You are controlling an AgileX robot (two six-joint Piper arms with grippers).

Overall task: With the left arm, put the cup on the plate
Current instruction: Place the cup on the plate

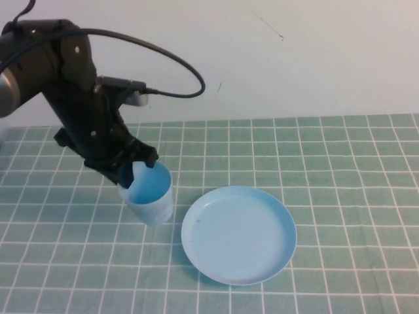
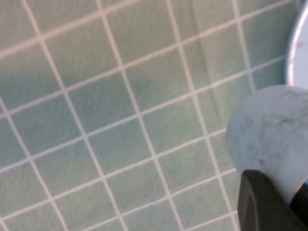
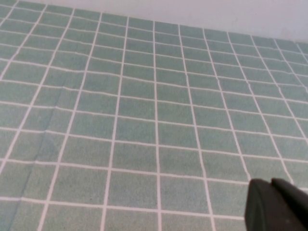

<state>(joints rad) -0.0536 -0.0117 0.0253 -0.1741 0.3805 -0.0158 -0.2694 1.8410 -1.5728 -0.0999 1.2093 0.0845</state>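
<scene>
Next, I release the cup from my left gripper between the plate's middle and the rim nearest the arm [image 1: 214, 239].
The small light-blue cup [image 1: 150, 193] hangs tilted in my left gripper [image 1: 131, 174], which is shut on its rim at the left of the high view. The cup is just left of the round light-blue plate [image 1: 238, 234], close to its rim and apart from it. In the left wrist view the cup's wall [image 2: 272, 132] fills the lower right with a dark finger [image 2: 262, 204] against it, and the plate's rim [image 2: 298, 43] shows at the right edge. My right gripper [image 3: 281, 204] shows only in the right wrist view, above bare cloth, its two dark fingers pressed together.
A green checked cloth [image 1: 327, 163] covers the table up to a white wall at the back. A black cable [image 1: 163, 59] loops from the left arm [image 1: 59, 78] above the cup.
</scene>
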